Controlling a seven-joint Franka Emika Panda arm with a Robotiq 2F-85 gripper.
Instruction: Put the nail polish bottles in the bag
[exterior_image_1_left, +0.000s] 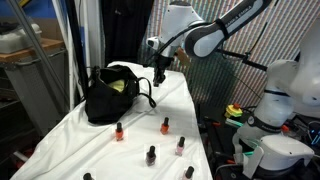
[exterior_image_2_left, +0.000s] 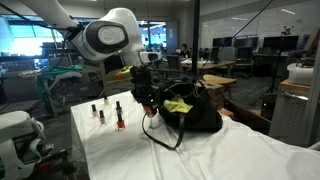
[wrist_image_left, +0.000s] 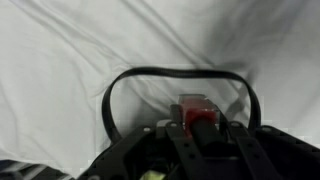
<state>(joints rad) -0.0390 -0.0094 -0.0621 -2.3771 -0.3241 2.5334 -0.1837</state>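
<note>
Next, my gripper lets go of the red nail polish bottle on the yellow-green inside of the open black bag (exterior_image_1_left: 118, 87).
In the wrist view my gripper (wrist_image_left: 197, 124) is shut on a small red nail polish bottle (wrist_image_left: 190, 103), black cap between the fingers. It hangs over the cloth by the black bag (wrist_image_left: 128, 160), beside its looped handle (wrist_image_left: 180, 71). In both exterior views the gripper (exterior_image_1_left: 160, 72) (exterior_image_2_left: 143, 96) is at the edge of the slouchy bag (exterior_image_1_left: 113, 95) (exterior_image_2_left: 195, 112), whose yellow-green inside shows. Several other nail polish bottles stand on the white cloth: a red one (exterior_image_1_left: 119, 131), an orange one (exterior_image_1_left: 165, 125), a pink one (exterior_image_1_left: 181, 146) and a dark one (exterior_image_1_left: 151, 155). One bottle (exterior_image_2_left: 118, 117) stands close to the gripper.
A wrinkled white cloth (exterior_image_1_left: 100, 150) covers the table. My own white base (exterior_image_1_left: 275, 95) and cluttered gear stand past the table's side edge. A glass wall and desks lie behind the bag (exterior_image_2_left: 250, 60).
</note>
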